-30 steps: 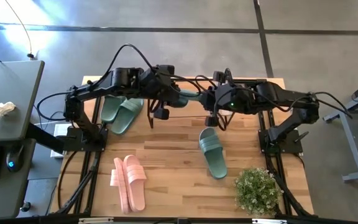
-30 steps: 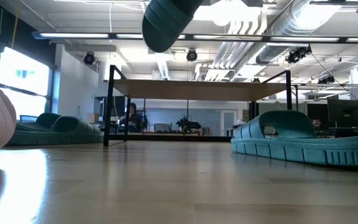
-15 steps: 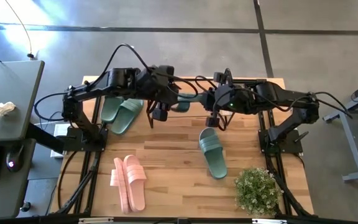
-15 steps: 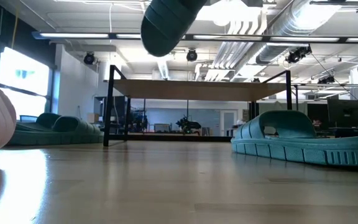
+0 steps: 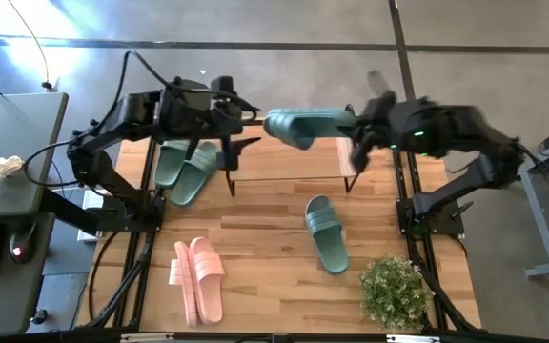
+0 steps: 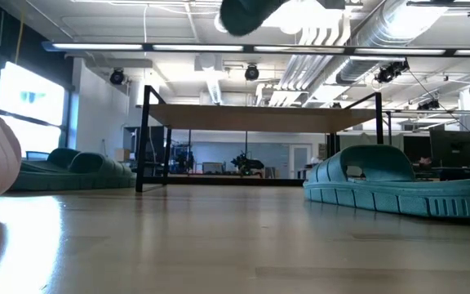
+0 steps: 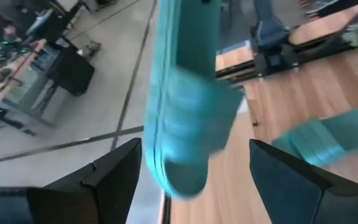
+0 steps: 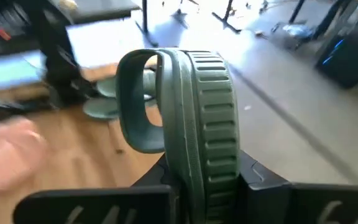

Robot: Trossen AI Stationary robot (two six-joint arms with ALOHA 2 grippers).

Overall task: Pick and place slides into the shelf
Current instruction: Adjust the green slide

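Note:
Next, I release the sage-green slide from my right gripper on the table (image 5: 364, 230), beside the lone green slide that is behind the plant.
My right gripper (image 5: 355, 133) is shut on a sage-green slide (image 5: 303, 125) and holds it in the air over the far edge of the shelf (image 5: 284, 168), a low rack with a light plank top (image 6: 259, 118). My left gripper (image 5: 232, 148) stands open just left of that slide's free end, apart from it. Two green slides (image 5: 183, 170) lie on their soles at the shelf's left end. Another green slide (image 5: 326, 234) lies on the table right of centre. A pink pair (image 5: 198, 278) lies near the front left. My right gripper pinches one end of the green slide (image 8: 205, 167) between its two fingers, one on the footbed side and one on the underside. The slide is lifted clear, turned on its side edge, and reaches level from the fingers toward the table's left, its strap (image 8: 134, 106) to one side.
A potted plant (image 5: 392, 291) stands at the table's front right corner. A grey side desk (image 5: 12, 171) with a crumpled cloth stands left of the table. The middle of the tabletop (image 5: 265, 238) between the pink pair and the lone green slide is bare wood.
My left gripper has opened, let go of the green slide and drawn back toward the table's left. My right gripper, keeping its hold, has carried the slide up and toward the table's right and far edge.

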